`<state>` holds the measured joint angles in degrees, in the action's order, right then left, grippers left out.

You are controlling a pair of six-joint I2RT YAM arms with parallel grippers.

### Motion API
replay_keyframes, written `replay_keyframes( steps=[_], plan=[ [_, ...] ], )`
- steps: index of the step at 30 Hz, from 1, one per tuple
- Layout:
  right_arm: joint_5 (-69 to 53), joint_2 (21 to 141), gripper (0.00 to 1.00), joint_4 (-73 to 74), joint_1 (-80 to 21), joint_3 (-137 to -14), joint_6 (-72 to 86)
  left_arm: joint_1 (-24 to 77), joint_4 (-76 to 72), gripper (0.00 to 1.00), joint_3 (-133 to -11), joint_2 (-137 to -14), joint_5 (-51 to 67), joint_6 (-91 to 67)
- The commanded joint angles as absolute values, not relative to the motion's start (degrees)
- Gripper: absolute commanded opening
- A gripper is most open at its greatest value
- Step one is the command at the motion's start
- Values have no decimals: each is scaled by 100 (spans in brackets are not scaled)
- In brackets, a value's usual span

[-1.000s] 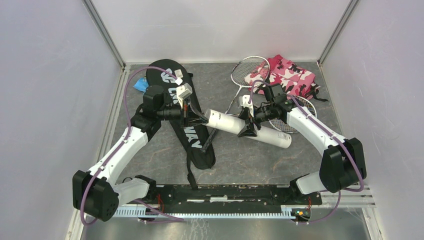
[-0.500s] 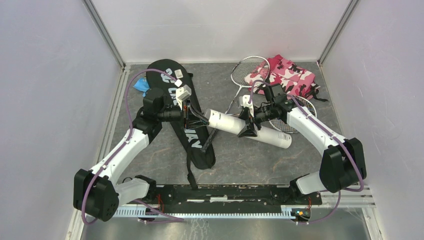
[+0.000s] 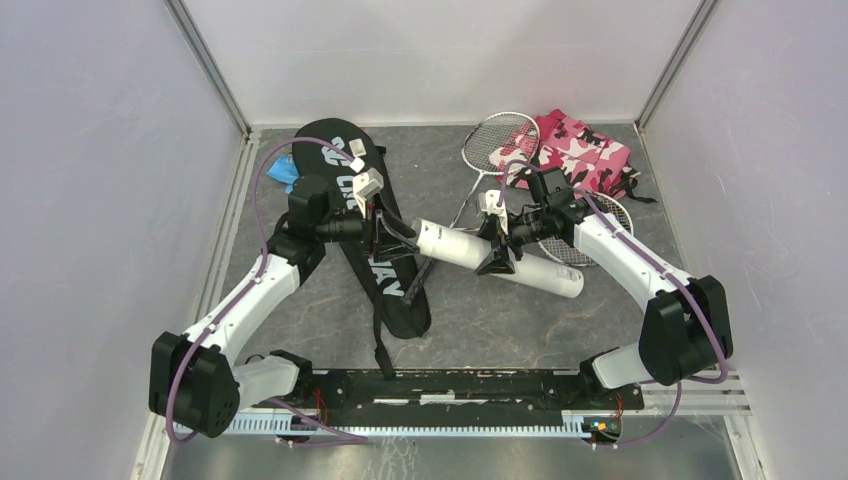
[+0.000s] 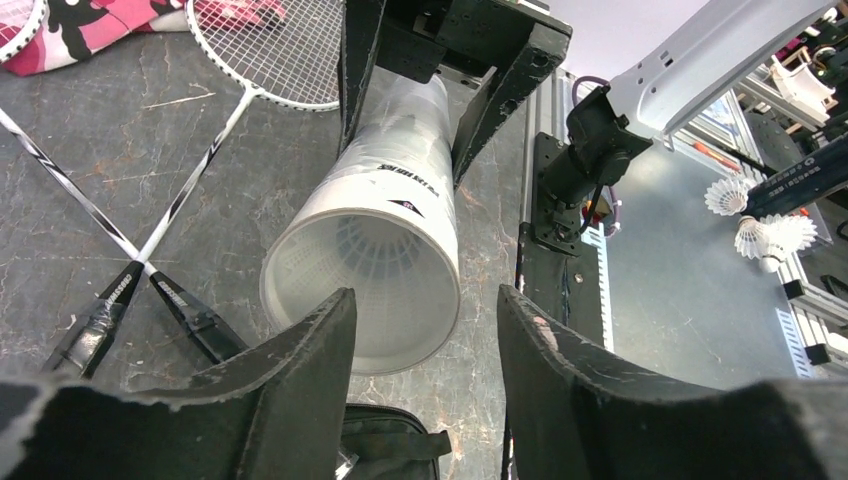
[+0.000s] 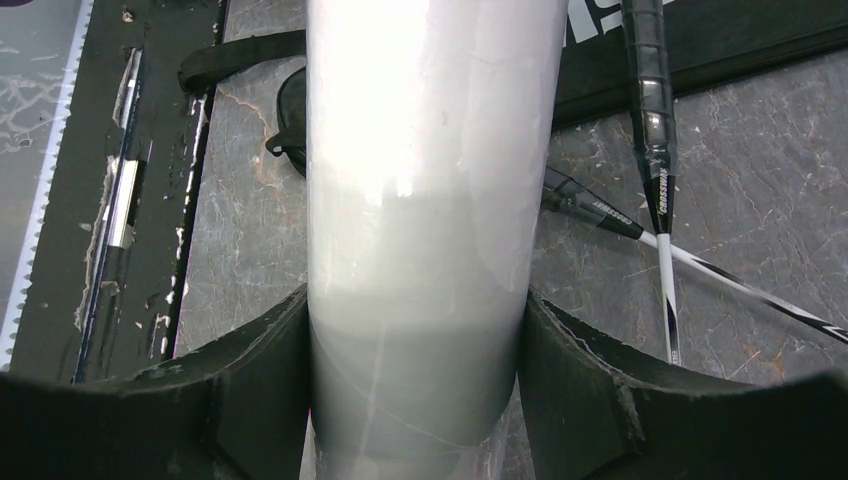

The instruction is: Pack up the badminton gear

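Observation:
Next, I set the long white tube on the grey table just before the nearer racket head (image 3: pixel 566 287) with my right gripper.
The long white tube (image 3: pixel 445 243) is held slanted above the table, and my right gripper (image 3: pixel 497 256) is shut on its middle (image 5: pixel 415 200), fingers (image 5: pixel 590 390) pressed to both sides. My left gripper (image 4: pixel 425 295) stands open just before the tube's open mouth (image 4: pixel 375 255), nothing between its fingers; shuttlecock feathers show inside. The left gripper (image 3: pixel 385 232) hovers over the black racket bag (image 3: pixel 385 285). Two silver rackets (image 3: pixel 500 140) (image 3: pixel 600 215) lie crossed, and their black handles (image 4: pixel 95 330) rest beside the tube. Three shuttlecocks (image 4: pixel 760 225) show beyond the rail.
A pink camouflage cloth (image 3: pixel 580 150) lies at the back right under a racket head. A blue cloth (image 3: pixel 282 170) peeks out left of the bag. The black mounting rail (image 3: pixel 450 385) runs along the near edge. Walls close in on three sides.
My left gripper has gone from shut to open at the tube's mouth. The right arm and the tube have not moved.

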<state>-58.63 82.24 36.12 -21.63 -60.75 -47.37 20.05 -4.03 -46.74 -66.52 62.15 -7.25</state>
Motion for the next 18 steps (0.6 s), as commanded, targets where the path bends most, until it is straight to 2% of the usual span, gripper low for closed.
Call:
replay_keyframes(
  steps=[1, 11, 18],
  plan=[
    [-6381, 8042, 36, 3386, -2196, -6172, -4730, 2159, -536, 62, -4694, -6777, 6196, -851],
    [-5921, 7896, 36, 3016, -2189, -5968, -4362, 2429, -43, 64, -4958, -6865, 6122, -307],
    [-5143, 7777, 36, 2524, -1989, -5827, -3764, 2179, 661, 76, -5273, -6635, 5625, 216]
  ],
)
